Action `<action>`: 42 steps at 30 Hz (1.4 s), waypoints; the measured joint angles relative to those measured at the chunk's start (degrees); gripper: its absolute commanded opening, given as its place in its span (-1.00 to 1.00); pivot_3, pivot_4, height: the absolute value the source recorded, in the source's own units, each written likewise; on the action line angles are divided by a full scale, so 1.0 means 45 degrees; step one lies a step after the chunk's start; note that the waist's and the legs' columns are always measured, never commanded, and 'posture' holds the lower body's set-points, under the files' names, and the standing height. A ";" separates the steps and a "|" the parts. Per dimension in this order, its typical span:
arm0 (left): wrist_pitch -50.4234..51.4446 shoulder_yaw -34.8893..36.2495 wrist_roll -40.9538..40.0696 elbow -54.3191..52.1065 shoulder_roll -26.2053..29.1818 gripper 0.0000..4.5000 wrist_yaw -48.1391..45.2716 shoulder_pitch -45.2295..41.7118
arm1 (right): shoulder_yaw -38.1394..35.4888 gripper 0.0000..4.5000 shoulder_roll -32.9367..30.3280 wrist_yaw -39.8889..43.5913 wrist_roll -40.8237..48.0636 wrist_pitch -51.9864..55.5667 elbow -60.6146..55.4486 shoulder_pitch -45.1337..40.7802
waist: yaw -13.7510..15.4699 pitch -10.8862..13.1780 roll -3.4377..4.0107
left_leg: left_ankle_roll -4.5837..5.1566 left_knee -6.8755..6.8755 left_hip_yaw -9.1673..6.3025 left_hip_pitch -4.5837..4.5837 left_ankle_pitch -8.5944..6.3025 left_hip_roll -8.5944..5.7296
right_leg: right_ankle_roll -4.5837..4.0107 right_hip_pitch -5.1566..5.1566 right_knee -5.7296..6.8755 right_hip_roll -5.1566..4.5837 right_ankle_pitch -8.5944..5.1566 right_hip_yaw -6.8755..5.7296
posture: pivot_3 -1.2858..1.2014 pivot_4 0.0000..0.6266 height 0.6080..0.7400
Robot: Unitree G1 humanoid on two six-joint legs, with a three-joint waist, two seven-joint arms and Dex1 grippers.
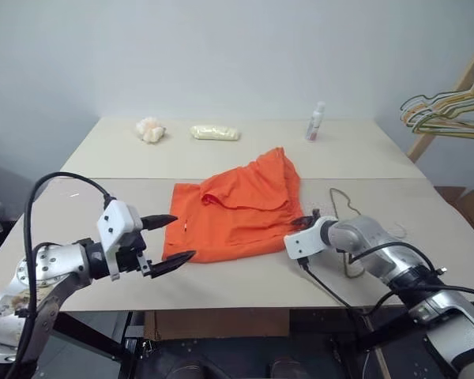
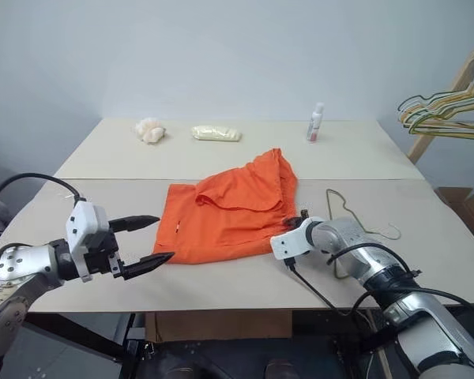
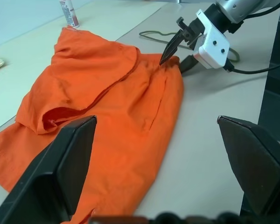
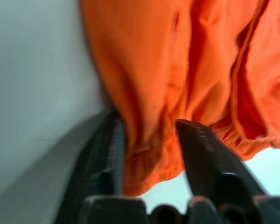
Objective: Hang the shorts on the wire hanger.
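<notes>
The left gripper of mine will close on the near edge of the orange shorts (image 1: 182, 252) (image 3: 131, 208), close to the end of the shorts that lies away from my right gripper.
The orange shorts (image 1: 237, 209) lie crumpled in the middle of the table (image 1: 103, 178). My right gripper (image 1: 304, 223) is down at their right edge, its two fingers still apart on either side of a fold of the gathered waistband (image 4: 149, 149), which fills the gap between them. The thin grey wire hanger (image 1: 341, 197) lies flat on the table just right of the shorts, behind my right wrist. Near the front edge, my left gripper (image 1: 183, 237) hovers open, its tips just left of the shorts' near left corner and holding nothing.
At the table's back stand a small white bottle (image 1: 316, 122), a pale yellow packet (image 1: 216, 133) and a white lumpy object (image 1: 150, 130). Several coloured hangers (image 1: 446, 110) hang bunched on a wooden rack off the table's right side.
</notes>
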 measured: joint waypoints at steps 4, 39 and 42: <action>-0.0855 -0.0885 0.1434 0.0377 0.0448 1.00 -0.0146 0.0034 | -0.0014 -0.98 0.0081 -0.0074 0.0001 -0.0140 0.0166 0.0098 | -0.0064 0.0005 0.0008 | 0.0001 -0.0011 -0.0003 0.0050 -0.0001 -0.0001 | -0.0008 0.0052 -0.0007 0.0000 -0.0005 -0.0010 | 0.00 -1.00 1.00; -0.8859 -0.5183 0.5324 0.7769 0.3030 -1.00 -0.6285 -0.4700 | -0.2471 -1.00 -0.2748 0.3175 0.6077 -0.3290 -0.4202 0.2641 | -0.0927 0.0015 0.0025 | 0.0012 0.0008 -0.0053 -0.0124 -0.0005 0.0026 | -0.0009 -0.0122 0.0027 -0.0006 -0.0009 -0.0008 | -0.06 -1.00 1.00; -0.8360 -0.4758 0.4499 0.7697 0.2864 -1.00 -0.6774 -0.5146 | -0.2557 -1.00 -0.3131 0.4312 0.7101 -0.3423 -0.4151 0.2256 | -0.0929 0.0016 0.0022 | 0.0019 0.0008 -0.0050 -0.0023 -0.0009 0.0027 | -0.0007 -0.0029 0.0027 -0.0002 -0.0010 -0.0010 | -0.06 -1.00 1.00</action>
